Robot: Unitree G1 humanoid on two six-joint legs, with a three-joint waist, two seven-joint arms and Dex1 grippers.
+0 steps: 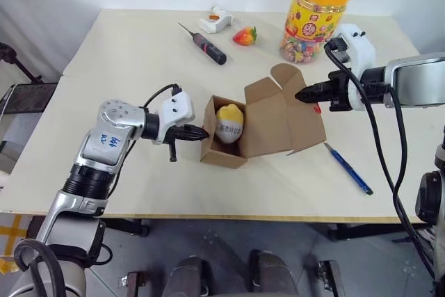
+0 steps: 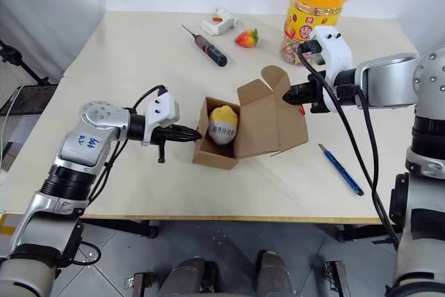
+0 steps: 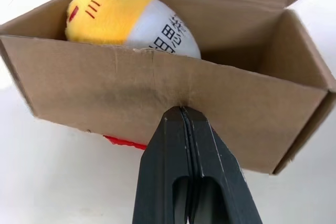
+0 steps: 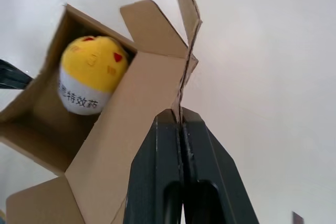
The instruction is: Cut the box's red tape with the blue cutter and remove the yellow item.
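Observation:
The robot's right gripper should release the lid, now raised beside the open box, leaving it open between the brown box and the blue cutter (image 1: 289, 133).
The brown box (image 1: 271, 126) sits open at the middle of the table, its lid raised to the right. Inside stands the yellow item (image 1: 229, 123), yellow on top and white with dark print below. My left gripper (image 1: 203, 133) is shut, its tips pressed against the box's left wall (image 3: 105, 93). A strip of red tape (image 3: 123, 142) peeks from under that wall. My right gripper (image 1: 299, 94) is shut on the edge of the lid's flap (image 4: 184, 45). The blue cutter (image 1: 348, 167) lies on the table to the right of the box, apart from both grippers.
At the back of the table stand a tall yellow-lidded candy jar (image 1: 316, 15), a red strawberry toy (image 1: 245, 35), a black screwdriver (image 1: 207, 45) and a white tool (image 1: 217, 20). The table's front edge (image 1: 208, 215) runs close below the box.

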